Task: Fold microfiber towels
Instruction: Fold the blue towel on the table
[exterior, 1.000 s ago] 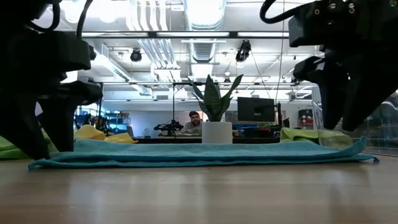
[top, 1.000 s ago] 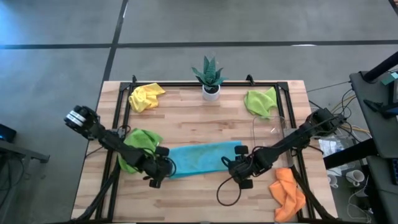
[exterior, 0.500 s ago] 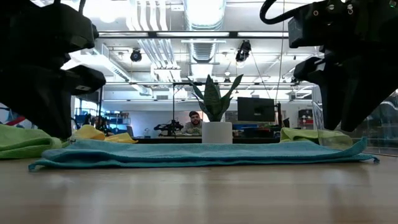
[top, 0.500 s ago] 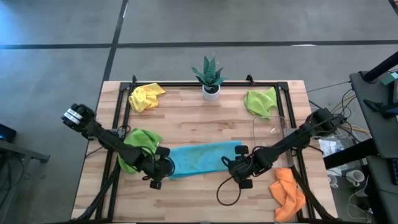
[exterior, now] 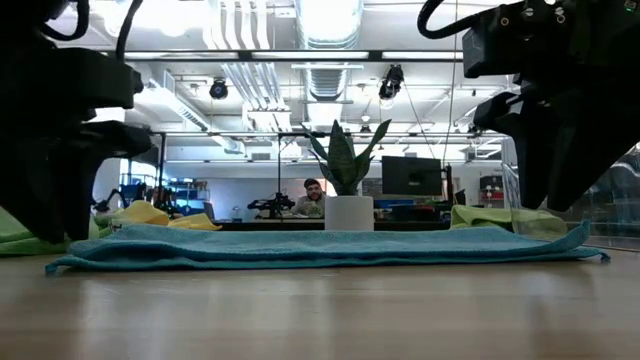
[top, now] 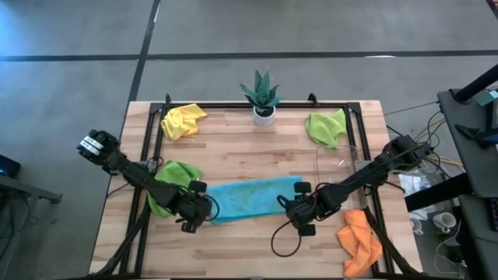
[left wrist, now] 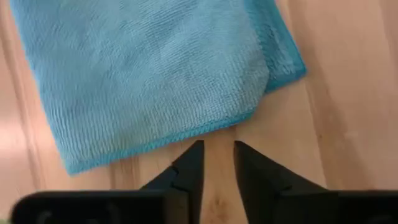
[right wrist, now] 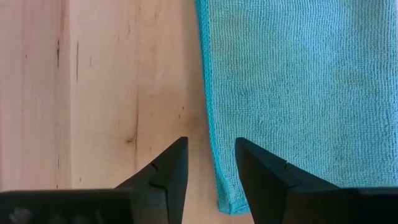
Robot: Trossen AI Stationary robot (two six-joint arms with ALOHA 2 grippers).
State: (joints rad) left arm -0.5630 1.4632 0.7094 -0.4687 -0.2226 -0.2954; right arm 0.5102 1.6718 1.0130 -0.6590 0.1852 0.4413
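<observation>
The top layer of the light blue towel ends short of its lower layer's corner, so my left gripper needs to pinch the top layer's edge [left wrist: 247, 114] and pull it over that corner.
A light blue towel [top: 253, 198] lies flat on the table as a long strip running left to right. My left gripper [left wrist: 218, 147] is at its left end, fingers a little apart, tips just short of the towel's edge [left wrist: 205, 127]. It shows in the high view as my left gripper [top: 202, 213]. My right gripper [right wrist: 211, 144] is open above the towel's right end, its fingers standing to either side of the end edge [right wrist: 208, 124] near a corner. From above, my right gripper [top: 292, 208] shows at that end. Neither holds anything.
A lime green towel [top: 173, 185] lies crumpled under my left arm. A second lime green towel [top: 327, 128] is at the far right, a yellow one [top: 183, 120] at the far left and an orange one [top: 362, 237] at the near right. A potted plant [top: 262, 97] stands at the far edge. A clear tray [top: 336, 165] is on the right.
My left gripper has tipped and risen a little at the towel's left end, ending slightly nearer the table's left edge. The blue towel and my right gripper have stayed where they were.
</observation>
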